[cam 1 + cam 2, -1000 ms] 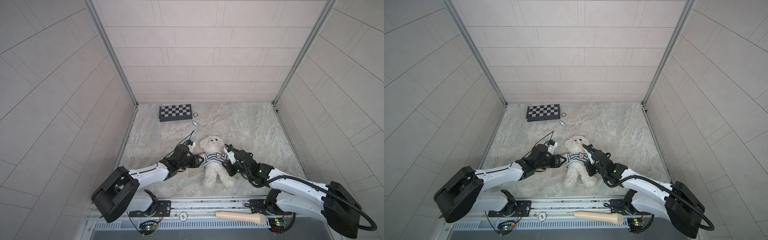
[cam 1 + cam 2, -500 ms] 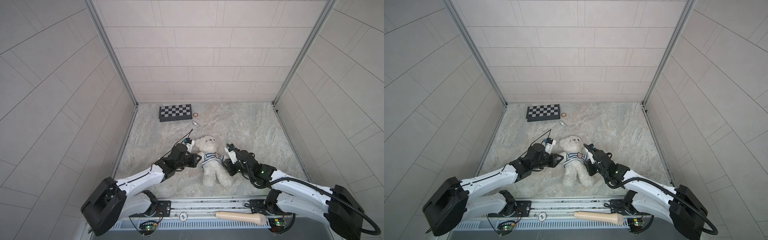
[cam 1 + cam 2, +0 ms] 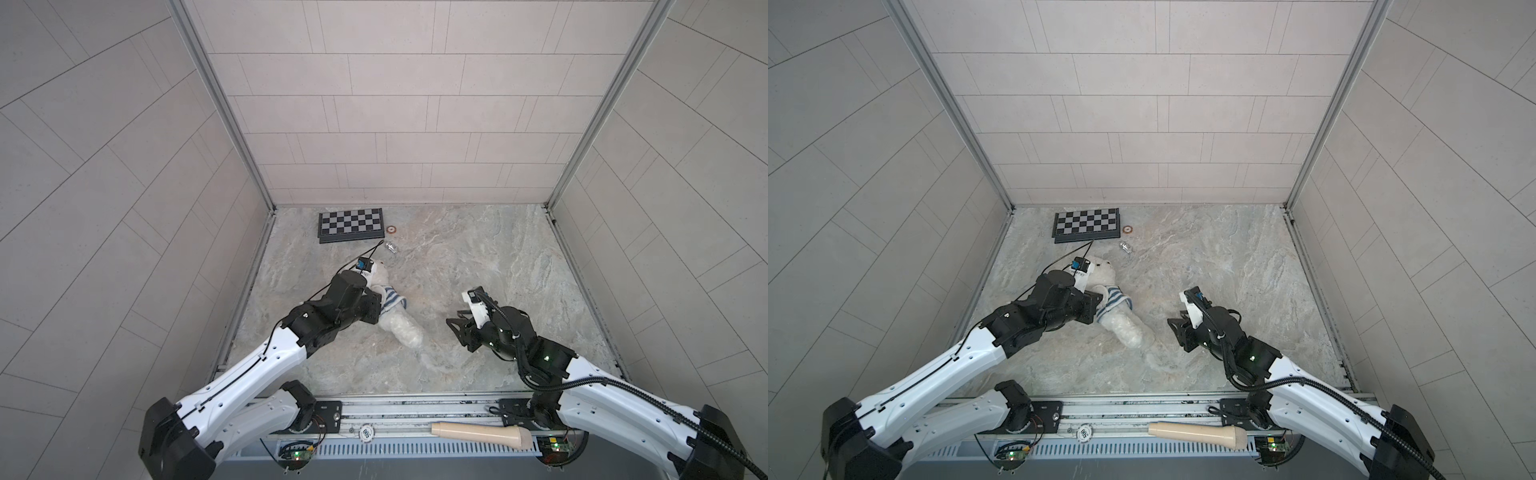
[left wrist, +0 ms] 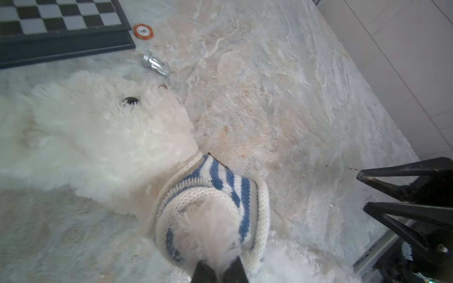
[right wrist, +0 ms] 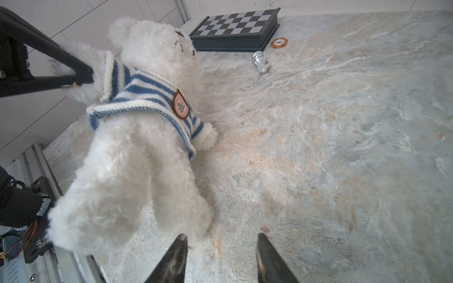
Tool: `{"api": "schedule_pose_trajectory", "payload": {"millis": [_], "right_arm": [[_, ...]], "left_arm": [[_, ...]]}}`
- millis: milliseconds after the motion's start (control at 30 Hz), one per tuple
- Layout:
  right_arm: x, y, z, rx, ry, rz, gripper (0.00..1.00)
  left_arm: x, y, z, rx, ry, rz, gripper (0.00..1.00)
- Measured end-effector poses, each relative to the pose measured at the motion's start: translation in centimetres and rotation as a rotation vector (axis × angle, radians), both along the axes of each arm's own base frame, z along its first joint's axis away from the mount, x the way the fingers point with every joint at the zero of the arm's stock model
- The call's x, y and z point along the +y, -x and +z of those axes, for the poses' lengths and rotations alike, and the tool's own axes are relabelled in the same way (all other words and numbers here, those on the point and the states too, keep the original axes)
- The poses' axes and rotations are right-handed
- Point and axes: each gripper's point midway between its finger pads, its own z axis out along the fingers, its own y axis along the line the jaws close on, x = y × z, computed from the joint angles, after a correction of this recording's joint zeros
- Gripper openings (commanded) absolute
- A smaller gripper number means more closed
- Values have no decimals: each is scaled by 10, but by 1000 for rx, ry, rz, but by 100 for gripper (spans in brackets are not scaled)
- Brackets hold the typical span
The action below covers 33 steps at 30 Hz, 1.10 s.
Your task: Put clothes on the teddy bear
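I need to release the teddy bear from my left gripper on the marble floor (image 3: 417, 318) (image 4: 283, 210) between the silver chess piece and the front bar.
The teddy bear (image 3: 400, 328) (image 3: 1124, 326) is fluffy and white and lies on the marble floor left of centre, in both top views. It wears a blue-and-white striped sweater (image 3: 390, 300) (image 5: 142, 93) with a brown badge (image 5: 181, 105). My left gripper (image 3: 376, 309) (image 4: 218, 265) is shut on the furry arm that sticks out of a sleeve (image 4: 208, 196), and holds that side up. The other arm rests on the floor. My right gripper (image 3: 457, 322) (image 5: 221, 236) stands open to the right of the bear's legs (image 5: 127, 196), with nothing between its fingers.
A chessboard (image 3: 351, 224) lies at the back left. Beside it are a red poker chip (image 3: 391, 229) and a silver chess piece (image 3: 390, 247) on its side. A beige handle-shaped object (image 3: 478, 432) lies on the front rail. The left wall stands well away from the bear.
My left gripper has closed on the bear's arm and dragged the bear left and back. My right gripper has opened, let go of the bear and drawn away to the right.
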Motion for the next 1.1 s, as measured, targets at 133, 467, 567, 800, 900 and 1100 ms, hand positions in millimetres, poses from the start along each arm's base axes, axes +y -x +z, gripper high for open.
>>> {"api": "schedule_pose_trajectory", "payload": {"millis": [133, 467, 567, 800, 900, 1100], "right_arm": [[-2, 0, 0, -11, 4, -4, 49], [-14, -4, 7, -54, -22, -43, 51], [-23, -11, 11, -63, -39, -78, 51], [-58, -29, 7, -33, -104, -191, 51], [-71, -32, 3, -9, -124, -230, 51], [-77, -31, 5, -2, -154, -239, 51]], "left_arm": [[28, -1, 1, 8, -185, 45, 0], [66, -15, 40, -32, -561, 130, 0], [53, -20, 34, -18, -659, 99, 0], [-2, -24, -17, 55, -778, -19, 0], [-36, -23, -34, 61, -782, -71, 0], [-91, -11, -53, 61, -712, -150, 0]]}}
